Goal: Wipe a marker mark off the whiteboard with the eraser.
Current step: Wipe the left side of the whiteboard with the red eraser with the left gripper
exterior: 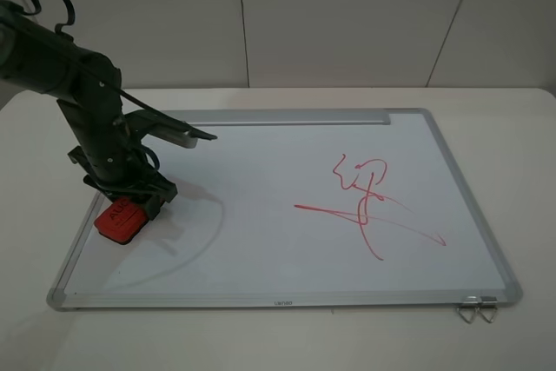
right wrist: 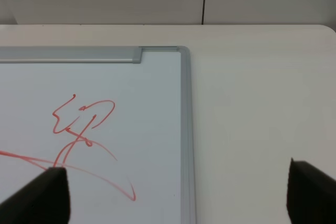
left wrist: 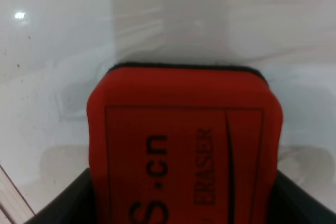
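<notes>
Next, I release the red eraser from my left gripper on the whiteboard (exterior: 137,231) next to the edge farthest from the red scribble.
The red eraser (exterior: 120,220) lies flat on the whiteboard (exterior: 261,249) near its left edge, with my left gripper (exterior: 130,201) shut on it from above. The left wrist view shows the eraser (left wrist: 184,145) close up, its dark felt edge against the white surface (left wrist: 52,51), with dark fingers (left wrist: 58,205) at both sides. No small three-stroke mark shows in any view. My right gripper (right wrist: 176,192) is open, its fingers (right wrist: 44,195) spread wide above the board's right edge, and is out of the high view.
A large red scribble (exterior: 369,202) of looping lines fills the board's right half, also visible as the scribble (right wrist: 84,124) in the right wrist view. The silver tray bar (exterior: 278,116) runs along the far edge. Two metal clips (exterior: 476,308) sit at the near right corner. The board rests on a white table (exterior: 261,341).
</notes>
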Robot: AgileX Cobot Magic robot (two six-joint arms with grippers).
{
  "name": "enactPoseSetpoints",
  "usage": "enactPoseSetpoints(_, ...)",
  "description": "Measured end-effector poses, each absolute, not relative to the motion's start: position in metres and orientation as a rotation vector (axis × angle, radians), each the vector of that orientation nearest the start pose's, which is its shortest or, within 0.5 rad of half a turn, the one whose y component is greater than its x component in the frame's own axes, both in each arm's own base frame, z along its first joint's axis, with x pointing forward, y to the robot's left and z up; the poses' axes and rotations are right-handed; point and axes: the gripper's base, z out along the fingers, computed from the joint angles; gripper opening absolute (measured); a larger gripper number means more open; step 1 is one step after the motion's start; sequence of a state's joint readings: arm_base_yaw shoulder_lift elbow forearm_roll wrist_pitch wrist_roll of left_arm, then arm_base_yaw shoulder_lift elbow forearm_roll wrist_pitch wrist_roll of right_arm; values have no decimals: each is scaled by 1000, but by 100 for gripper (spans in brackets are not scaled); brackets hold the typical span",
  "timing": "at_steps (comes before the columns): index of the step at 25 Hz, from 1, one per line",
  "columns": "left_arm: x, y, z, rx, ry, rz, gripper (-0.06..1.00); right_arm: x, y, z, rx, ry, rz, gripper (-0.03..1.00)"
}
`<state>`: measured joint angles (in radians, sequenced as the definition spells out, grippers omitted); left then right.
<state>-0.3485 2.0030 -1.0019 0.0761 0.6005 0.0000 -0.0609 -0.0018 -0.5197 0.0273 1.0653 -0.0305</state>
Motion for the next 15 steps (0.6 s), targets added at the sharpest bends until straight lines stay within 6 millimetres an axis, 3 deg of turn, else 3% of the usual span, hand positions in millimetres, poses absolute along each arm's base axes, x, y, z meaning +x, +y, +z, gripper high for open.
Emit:
enactPoseSetpoints(4,306,-122,87,712,2988,64,57,-8,3,282,29,2027,-25,71)
enactPoseSetpoints(15,281,-186,90,947,2900,-11,57,-8,3,282,29,2027,-25,71)
